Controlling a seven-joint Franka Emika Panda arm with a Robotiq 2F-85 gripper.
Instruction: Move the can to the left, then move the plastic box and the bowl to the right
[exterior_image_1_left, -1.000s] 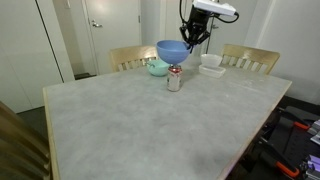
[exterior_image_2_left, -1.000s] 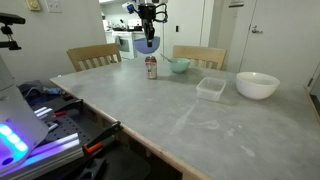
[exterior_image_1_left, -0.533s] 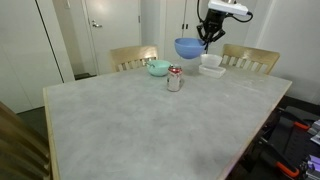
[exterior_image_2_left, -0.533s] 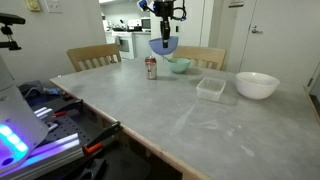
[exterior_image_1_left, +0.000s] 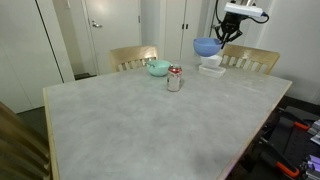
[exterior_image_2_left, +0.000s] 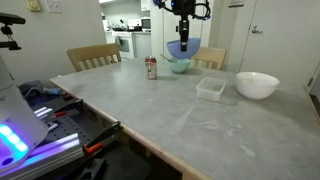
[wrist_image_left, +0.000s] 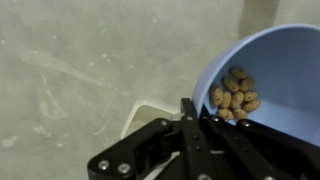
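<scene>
I am to put down the light-blue bowl. My gripper needs to let go of it between the plastic box and the table edge nearest my base (exterior_image_1_left: 251, 73).
My gripper (exterior_image_1_left: 224, 34) is shut on the rim of the light-blue bowl (exterior_image_1_left: 205, 46) and holds it in the air above the table's far side. In the wrist view the bowl (wrist_image_left: 275, 70) holds brown nuts, with my jaws (wrist_image_left: 190, 112) clamped on its rim. The bowl also shows in an exterior view (exterior_image_2_left: 183, 51), hanging near the plastic box. The silver can (exterior_image_1_left: 174, 79) stands upright on the table, also visible in an exterior view (exterior_image_2_left: 151, 68). The translucent plastic box (exterior_image_2_left: 211, 88) lies flat on the table; in the wrist view its corner (wrist_image_left: 145, 115) shows below the bowl.
A small teal-green bowl (exterior_image_1_left: 158, 68) sits near the can. A white bowl (exterior_image_2_left: 256, 85) stands beside the plastic box. Two wooden chairs (exterior_image_1_left: 132, 57) stand at the table's far edge. The grey table (exterior_image_1_left: 150, 125) stretches toward the near side.
My gripper has carried the light-blue bowl sideways through the air, from above the can and teal bowl toward the plastic box. The can and box have not moved.
</scene>
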